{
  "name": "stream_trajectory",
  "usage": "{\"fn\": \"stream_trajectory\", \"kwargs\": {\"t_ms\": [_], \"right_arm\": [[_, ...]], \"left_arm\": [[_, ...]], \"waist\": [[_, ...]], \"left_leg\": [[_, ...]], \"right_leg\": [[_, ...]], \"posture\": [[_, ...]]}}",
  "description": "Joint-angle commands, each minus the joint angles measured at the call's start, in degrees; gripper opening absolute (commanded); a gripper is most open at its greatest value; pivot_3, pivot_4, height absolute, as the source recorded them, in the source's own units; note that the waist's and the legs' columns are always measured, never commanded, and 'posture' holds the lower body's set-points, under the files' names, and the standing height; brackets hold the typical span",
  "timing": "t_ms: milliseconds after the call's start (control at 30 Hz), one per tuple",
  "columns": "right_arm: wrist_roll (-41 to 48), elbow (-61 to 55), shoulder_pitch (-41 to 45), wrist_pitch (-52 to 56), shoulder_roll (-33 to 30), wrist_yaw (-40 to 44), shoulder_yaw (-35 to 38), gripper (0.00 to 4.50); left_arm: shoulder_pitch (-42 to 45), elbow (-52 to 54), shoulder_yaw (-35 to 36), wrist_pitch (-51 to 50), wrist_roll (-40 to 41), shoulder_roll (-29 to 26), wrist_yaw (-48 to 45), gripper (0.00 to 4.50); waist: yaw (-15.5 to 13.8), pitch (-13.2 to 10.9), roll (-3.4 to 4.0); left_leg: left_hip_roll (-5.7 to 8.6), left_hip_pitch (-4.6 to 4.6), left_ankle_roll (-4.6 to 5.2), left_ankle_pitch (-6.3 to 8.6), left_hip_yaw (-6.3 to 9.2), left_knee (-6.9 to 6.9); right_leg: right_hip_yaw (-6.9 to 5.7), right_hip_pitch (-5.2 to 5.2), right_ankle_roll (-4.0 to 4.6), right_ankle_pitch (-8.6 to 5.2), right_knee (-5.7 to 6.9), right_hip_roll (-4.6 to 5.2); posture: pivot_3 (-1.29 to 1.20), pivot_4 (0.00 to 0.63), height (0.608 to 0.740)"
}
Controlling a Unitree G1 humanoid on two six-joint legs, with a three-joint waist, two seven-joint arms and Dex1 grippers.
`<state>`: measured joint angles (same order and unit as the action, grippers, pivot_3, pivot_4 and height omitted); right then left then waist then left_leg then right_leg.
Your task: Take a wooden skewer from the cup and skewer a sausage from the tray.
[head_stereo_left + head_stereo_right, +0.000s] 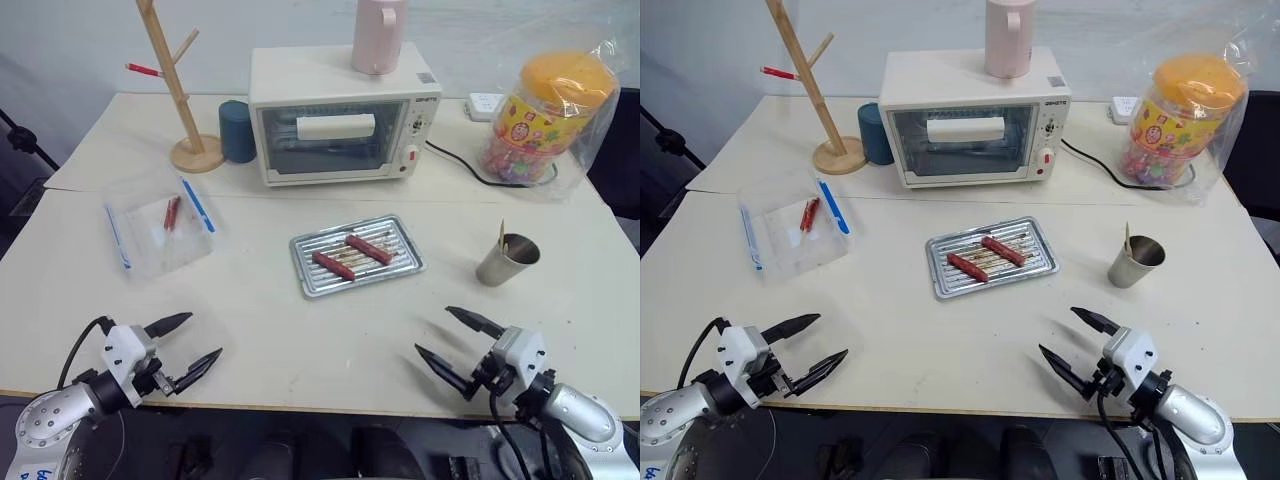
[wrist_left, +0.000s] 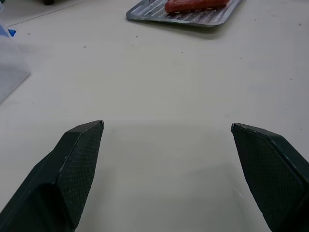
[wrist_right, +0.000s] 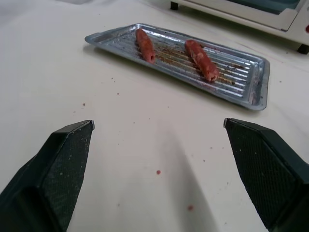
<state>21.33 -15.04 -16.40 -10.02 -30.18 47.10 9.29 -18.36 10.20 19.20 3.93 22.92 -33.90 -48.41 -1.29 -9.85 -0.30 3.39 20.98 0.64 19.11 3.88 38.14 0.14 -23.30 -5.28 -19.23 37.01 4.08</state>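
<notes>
The robot's right gripper will close on the wooden skewer's upper part [image 1: 502,238], just above the metal cup's rim, because that part sticks out.
The silver ribbed tray [image 1: 305,285] lies in the middle of the table with two reddish-brown sausages on it, one nearer [image 1: 334,265] and one farther back [image 1: 369,248]. The shiny metal cup [image 1: 506,262] stands to the tray's right, a thin wooden skewer [image 1: 501,236] poking up from it. My left gripper [image 1: 190,342] hovers open near the front left edge with nothing between its fingers. My right gripper [image 1: 458,338] is open near the front right edge, pointing toward the tray [image 3: 251,79], also empty.
A white toaster oven [image 1: 340,120] with a pink jug [image 1: 378,35] on top stands behind the tray. A dark blue cup [image 1: 237,131] and a wooden peg stand [image 1: 180,85] are at the back left, a clear bag [image 1: 160,222] at the left, a bagged candy jar [image 1: 545,115] at the back right.
</notes>
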Motion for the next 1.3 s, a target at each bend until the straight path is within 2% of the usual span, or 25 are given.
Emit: {"fn": "stream_trajectory", "kwargs": {"t_ms": [33, 133, 200, 267, 333, 433, 533, 633, 700, 833, 1000, 1133, 1300], "right_arm": [[0.23, -0.08, -0.23, -1.53, 0.85, 0.22, -0.15, 4.50], [0.49, -1.48, -0.90, -1.30, 2.36, -3.02, 2.04, 4.50], [1.47, -2.85, -2.05, -0.87, 2.59, -4.74, 4.83, 4.50], [3.34, -3.10, -5.62, -1.53, 2.15, -6.00, 11.39, 4.50], [4.43, -1.57, -8.79, -2.74, 2.08, -6.80, 17.77, 4.50], [5.36, 3.77, -11.84, -5.57, 2.12, -6.47, 25.49, 4.50], [5.43, 7.35, -13.25, -7.69, 1.07, -4.45, 29.06, 4.50], [7.21, 6.98, -12.17, -7.10, -1.82, -2.49, 30.73, 4.50], [8.46, 5.80, -11.26, -5.40, -3.75, -1.35, 30.91, 4.50], [11.48, 1.96, -7.88, 3.96, -13.05, 2.88, 29.08, 4.50], [11.38, 2.00, 3.86, 19.16, -23.58, 0.22, 23.17, 4.50], [9.53, 2.72, 12.29, 24.94, -25.52, -1.87, 17.63, 4.50], [8.06, 2.16, 17.13, 29.18, -25.53, -1.02, 13.61, 4.50]], "left_arm": [[-0.40, -0.27, 0.08, 0.55, 0.53, 0.11, -0.89, 4.46], [1.72, 0.79, 0.38, -4.78, 7.43, 0.78, -2.40, 4.46], [3.78, 2.67, 0.17, -11.99, 15.03, 0.10, -4.31, 4.46], [6.69, 7.51, -3.59, -19.28, 20.95, -1.07, -6.49, 4.46], [10.27, 10.08, -7.48, -21.36, 20.90, -1.27, -7.62, 4.46], [15.95, 8.32, -9.97, -22.11, 19.46, -1.58, -9.31, 4.46], [20.02, 5.37, -10.73, -21.91, 18.68, -1.45, -10.81, 4.46], [22.55, 3.03, -11.02, -20.61, 17.27, -0.59, -11.24, 4.46], [23.38, 2.25, -11.17, -19.79, 16.34, -0.04, -11.21, 4.46], [24.20, 1.28, -11.63, -18.55, 14.94, 1.83, -10.54, 4.46], [23.25, 3.02, -11.83, -18.62, 14.41, 3.24, -9.20, 4.46], [21.50, 5.91, -12.13, -20.11, 15.15, 3.61, -7.58, 4.46], [19.37, 8.89, -12.06, -20.72, 14.95, 3.78, -5.65, 4.46]], "waist": [[0.01, 0.00, 0.00], [-0.04, 0.00, 0.00], [-0.13, 0.00, 0.00], [-0.30, 0.00, 0.01], [-0.63, 0.03, 0.08], [-0.20, 0.07, 0.08], [0.65, 0.12, 0.19], [1.58, 0.16, 0.31], [1.79, 0.18, 0.39], [1.37, 0.20, 0.43], [1.12, 0.19, 0.41], [0.62, 0.19, 0.40], [-0.16, 0.18, 0.41]], "left_leg": [[0.00, 0.00, 0.00, 0.00, 0.00, 0.00], [0.00, 0.00, 0.00, 0.00, 0.00, 0.01], [0.00, 0.00, 0.00, 0.00, 0.00, 0.01], [0.01, 0.03, 0.00, 0.00, 0.01, 0.04], [0.06, 0.05, 0.05, 0.03, 0.08, 0.08], [0.10, -0.11, 0.10, 0.06, 0.12, 0.07], [0.01, -0.76, 0.07, 0.08, 0.00, -0.25], [-0.10, -0.86, 0.07, 0.10, -0.08, -0.31], [-0.13, -0.86, 0.07, 0.10, -0.12, -0.32], [-0.14, -0.85, 0.07, 0.10, -0.14, -0.26], [-0.17, -0.76, 0.09, 0.12, -0.07, -0.11], [-0.18, -0.69, 0.07, 0.14, 0.02, -0.10], [-0.17, -0.63, 0.07, 0.15, 0.02, -0.10]], "right_leg": [[0.00, 0.00, 0.00, 0.00, 0.00, 0.00], [0.00, 0.00, 0.00, 0.00, 0.01, 0.00], [0.00, 0.00, 0.00, 0.00, 0.01, 0.01], [-0.01, 0.01, 0.00, 0.00, 0.02, 0.02], [0.00, 0.09, 0.00, 0.00, -0.03, 0.05], [0.05, 0.30, -0.01, 0.01, -0.13, 0.03], [0.14, 0.83, 0.03, -0.02, -0.23, -0.09], [0.24, 0.85, 0.06, -0.04, -0.21, -0.23], [0.31, 0.83, 0.06, -0.04, -0.19, -0.28], [0.33, 0.82, 0.06, -0.04, -0.19, -0.28], [0.29, 0.82, 0.06, -0.03, -0.22, -0.28], [0.21, 0.80, 0.06, -0.03, -0.27, -0.27], [0.21, 0.76, 0.05, -0.03, -0.36, -0.26]], "posture": [[0.00, 0.150, 0.740], [0.00, 0.150, 0.740], [0.00, 0.150, 0.740], [0.00, 0.150, 0.740], [0.00, 0.150, 0.740], [0.00, 0.150, 0.740], [0.00, 0.150, 0.740], [0.00, 0.150, 0.740], [0.00, 0.150, 0.740], [0.00, 0.150, 0.740], [0.00, 0.150, 0.740], [0.00, 0.150, 0.740], [0.00, 0.150, 0.740]]}}
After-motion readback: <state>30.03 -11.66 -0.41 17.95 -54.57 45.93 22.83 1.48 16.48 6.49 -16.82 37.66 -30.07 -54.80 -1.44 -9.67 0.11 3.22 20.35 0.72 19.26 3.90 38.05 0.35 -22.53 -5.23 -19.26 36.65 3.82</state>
